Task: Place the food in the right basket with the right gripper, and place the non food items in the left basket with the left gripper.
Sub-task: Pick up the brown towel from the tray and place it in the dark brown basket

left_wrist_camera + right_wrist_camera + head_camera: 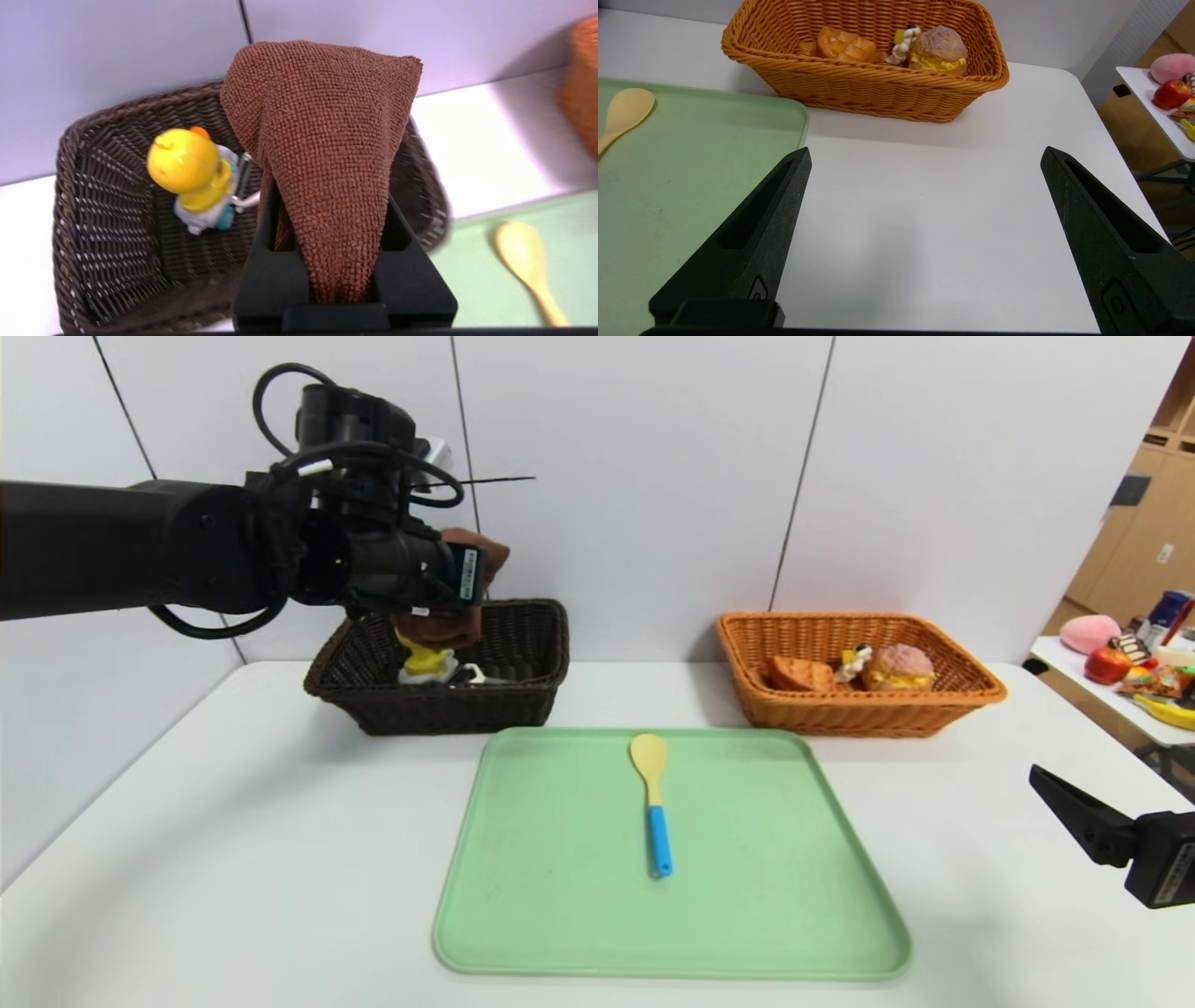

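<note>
My left gripper should release the folded brown towel inside the dark basket (520, 651) (336, 190), next to the white peeler.
My left gripper (329, 200) is shut on the folded brown towel (322, 135) and holds it above the left basket (93, 219). In the head view the towel (441, 629) hangs over that dark basket (448, 709). The yellow duck toy (191, 172) and the white peeler (245, 198) lie inside it. The yellow spoon with the blue handle (653, 803) lies on the green tray. The waffle wedge (801, 674) and the bun (898, 666) lie in the right basket (859, 714). My right gripper (924, 158) is open and empty, low over the table at the right (1074, 807).
The green tray (560, 896) lies at the middle front of the white table. A side table (1102, 695) with toy foods stands beyond the right edge. A wall runs close behind both baskets.
</note>
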Controlling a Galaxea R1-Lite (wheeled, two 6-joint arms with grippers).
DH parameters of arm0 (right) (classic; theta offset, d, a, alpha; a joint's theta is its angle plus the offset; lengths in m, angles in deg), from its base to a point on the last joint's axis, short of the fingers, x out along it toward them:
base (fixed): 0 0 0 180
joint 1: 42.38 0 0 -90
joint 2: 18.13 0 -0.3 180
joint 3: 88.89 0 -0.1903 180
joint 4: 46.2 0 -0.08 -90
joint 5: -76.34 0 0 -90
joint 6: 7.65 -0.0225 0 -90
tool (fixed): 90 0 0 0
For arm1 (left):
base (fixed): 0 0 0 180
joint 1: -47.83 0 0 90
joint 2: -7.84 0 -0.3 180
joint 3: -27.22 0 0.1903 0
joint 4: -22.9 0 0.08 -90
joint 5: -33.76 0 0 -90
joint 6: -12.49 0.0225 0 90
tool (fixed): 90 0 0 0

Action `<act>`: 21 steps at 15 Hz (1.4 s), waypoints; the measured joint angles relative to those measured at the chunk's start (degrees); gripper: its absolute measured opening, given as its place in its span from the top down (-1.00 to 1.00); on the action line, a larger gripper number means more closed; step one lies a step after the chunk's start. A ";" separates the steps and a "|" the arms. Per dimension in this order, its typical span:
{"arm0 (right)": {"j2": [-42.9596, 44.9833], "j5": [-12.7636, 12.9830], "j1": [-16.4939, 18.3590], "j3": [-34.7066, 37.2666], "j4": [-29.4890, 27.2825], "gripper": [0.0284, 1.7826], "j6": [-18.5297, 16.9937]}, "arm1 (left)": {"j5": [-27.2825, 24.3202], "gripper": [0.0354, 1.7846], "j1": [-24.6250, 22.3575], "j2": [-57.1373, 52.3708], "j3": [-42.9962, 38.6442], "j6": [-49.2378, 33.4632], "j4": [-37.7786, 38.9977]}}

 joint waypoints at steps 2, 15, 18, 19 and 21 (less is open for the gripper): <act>0.02 0.06 0.00 0.00 -0.01 -0.90 -0.04 | -0.09 0.69 -0.72 4.01 3.52 0.71 0.02; -0.20 0.00 0.00 0.20 -0.11 -0.90 -0.69 | 0.30 0.69 -0.79 17.44 7.72 1.41 2.51; -0.34 -0.05 0.00 0.13 -0.11 -0.90 -0.89 | 0.40 0.55 -0.82 18.10 7.74 1.41 2.62; -0.41 -0.05 0.00 0.09 -0.06 -0.90 -0.87 | 0.41 0.38 -0.85 18.16 7.74 1.39 2.60; -0.65 -0.05 0.00 0.00 -0.06 -0.90 -0.87 | 0.40 0.08 -0.85 18.26 7.75 1.37 2.60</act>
